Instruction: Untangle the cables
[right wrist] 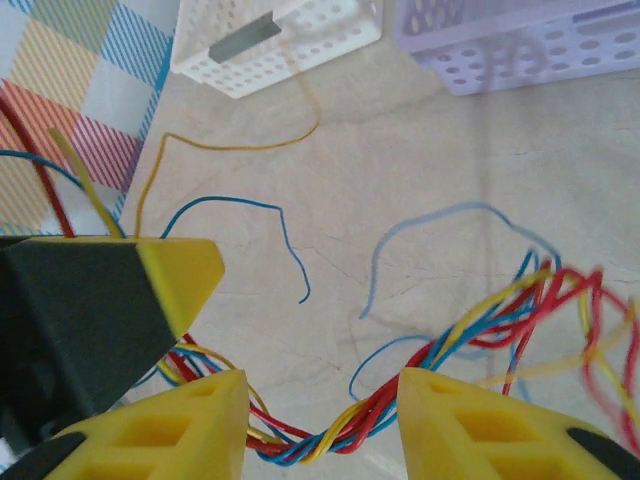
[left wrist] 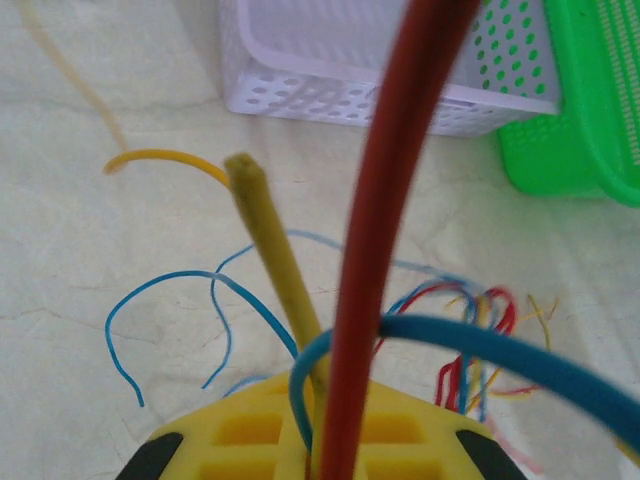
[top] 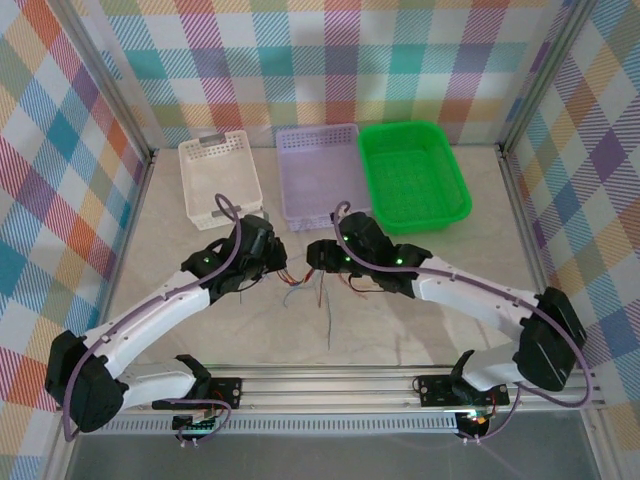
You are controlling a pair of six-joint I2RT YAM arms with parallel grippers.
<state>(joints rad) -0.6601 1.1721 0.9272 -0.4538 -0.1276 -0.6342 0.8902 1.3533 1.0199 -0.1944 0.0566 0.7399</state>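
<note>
The twisted bundle folds into loops at its far end, so I will have my right gripper take it beside those loops (right wrist: 500, 309) and pull it away from my left gripper.
The cables (top: 300, 288) are thin blue, red and yellow wires in a tangle on the table between my two grippers. My left gripper (left wrist: 318, 390) is shut on a red, a yellow and a blue strand that rise from its yellow fingertips. Loose blue ends (left wrist: 180, 300) lie beyond it. My right gripper (right wrist: 320, 380) stands open. A twisted bundle of the cables (right wrist: 340, 445) sags through the gap between its fingers, untouched by either pad. One of the left gripper's fingers (right wrist: 180, 275) shows close on its left. In the top view the left gripper (top: 277, 268) and the right gripper (top: 316, 262) nearly meet.
Three baskets stand in a row at the back: white (top: 220, 175), purple (top: 318, 170) and green (top: 412, 172). A single yellow strand (right wrist: 240, 145) trails toward the white basket (right wrist: 270, 35). One wire end (top: 328, 325) reaches toward the near edge.
</note>
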